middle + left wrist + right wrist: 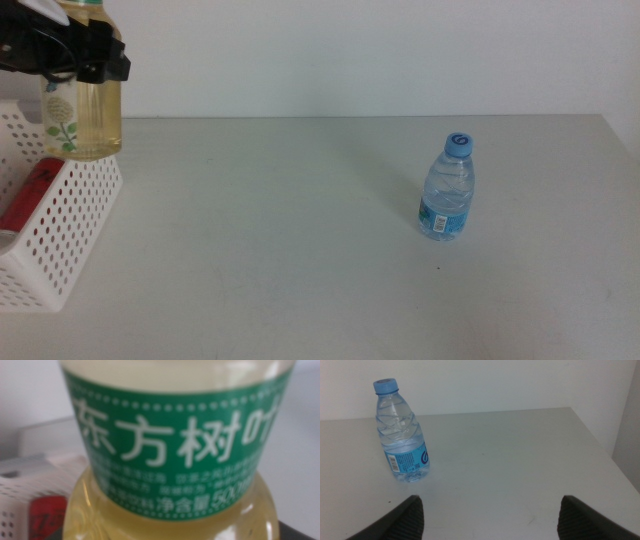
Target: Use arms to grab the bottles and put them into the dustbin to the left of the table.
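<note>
The tea bottle, now held upright over the basket's rim, will be let go by my left gripper, which is to release it between the red soda can and the basket's table-side (44, 208).
My left gripper (78, 52) is shut on the yellowish tea bottle (82, 115), holding it upright by its upper part at the far left, over the rim of the white perforated basket (70, 235). In the left wrist view, the tea bottle (175, 450) with its green label fills most of the picture. A red soda can (27, 195) lies inside the basket. The small clear water bottle (447, 190) with a blue cap stands upright on the table's right half. My right gripper (490, 515) is open, low over the table (300, 230), a short way from the water bottle (402, 435).
The basket (12, 505) and the red can (47, 515) show to the left of the tea bottle in the left wrist view. The table's right edge (605, 445) runs near the right gripper. A plain white wall stands behind the table.
</note>
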